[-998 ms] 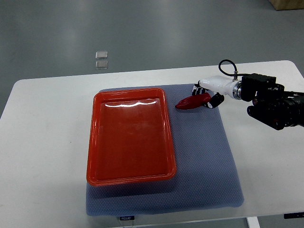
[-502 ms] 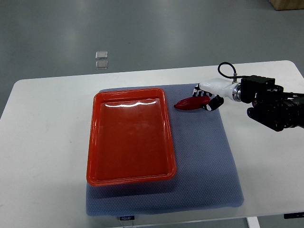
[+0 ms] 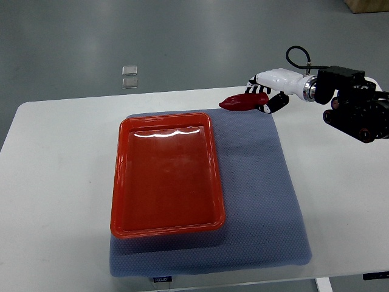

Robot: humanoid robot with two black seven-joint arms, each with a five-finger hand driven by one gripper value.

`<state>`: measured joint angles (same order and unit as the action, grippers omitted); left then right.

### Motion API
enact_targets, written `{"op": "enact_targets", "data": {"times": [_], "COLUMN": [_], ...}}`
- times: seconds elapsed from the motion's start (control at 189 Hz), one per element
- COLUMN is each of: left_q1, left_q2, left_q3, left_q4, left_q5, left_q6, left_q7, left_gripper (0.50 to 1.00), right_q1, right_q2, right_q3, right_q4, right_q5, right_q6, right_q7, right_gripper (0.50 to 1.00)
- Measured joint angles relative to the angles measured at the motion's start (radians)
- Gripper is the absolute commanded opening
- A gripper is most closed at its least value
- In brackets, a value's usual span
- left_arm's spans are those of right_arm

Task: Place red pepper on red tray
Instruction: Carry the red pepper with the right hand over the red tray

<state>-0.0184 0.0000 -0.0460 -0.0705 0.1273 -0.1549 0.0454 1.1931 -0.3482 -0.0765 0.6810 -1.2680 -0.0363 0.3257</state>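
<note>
The robot will set the red pepper down inside the red tray (image 3: pixel 183 147), toward the tray's far corner that is closest to its right gripper.
The red pepper (image 3: pixel 239 103) is held in the air by my right hand (image 3: pixel 262 95), whose fingers are shut on its stem end; its tip points left. It hangs over the far edge of the blue mat, to the right of and beyond the red tray (image 3: pixel 167 224). The tray lies flat on the left half of the mat with nothing in it. My right arm enters from the right edge. The left arm is not seen.
A blue-grey mat (image 3: pixel 262 201) covers the middle of the white table (image 3: pixel 55 182). Two small clear squares (image 3: pixel 129 76) lie on the grey floor beyond the table. A brown box corner (image 3: pixel 368 5) shows at the top right.
My right hand has lifted the pepper off the mat and carried it up and away, toward the table's far edge. The tray has not moved.
</note>
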Motion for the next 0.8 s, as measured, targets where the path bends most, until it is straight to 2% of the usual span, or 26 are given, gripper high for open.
{"op": "enact_targets", "data": {"times": [0.158, 0.317, 0.597, 0.798], "left_q1": [0.000, 0.000, 0.000, 0.000], "left_q2": [0.000, 0.000, 0.000, 0.000], "left_q3": [0.000, 0.000, 0.000, 0.000], "left_q4": [0.000, 0.000, 0.000, 0.000], "left_q5": [0.000, 0.000, 0.000, 0.000], "left_q6": [0.000, 0.000, 0.000, 0.000], "left_q7": [0.000, 0.000, 0.000, 0.000], "left_gripper": [1.000, 1.000, 1.000, 1.000], "right_q1": [0.035, 0.070, 0.084, 0.069], "right_q2": [0.031, 0.119, 0.307, 0.347], "right_q3": [0.000, -0.002, -0.011, -0.014], "right_q4": [0.041, 0.043, -0.019, -0.049], "right_q5": [0.001, 0.000, -0.016, -0.026], "right_q6": [-0.001, 0.009, 0.064, 0.076], "right_q7": [0.021, 0.030, 0.020, 0.009], "right_gripper": [0.500, 0.500, 0.500, 0.500]}}
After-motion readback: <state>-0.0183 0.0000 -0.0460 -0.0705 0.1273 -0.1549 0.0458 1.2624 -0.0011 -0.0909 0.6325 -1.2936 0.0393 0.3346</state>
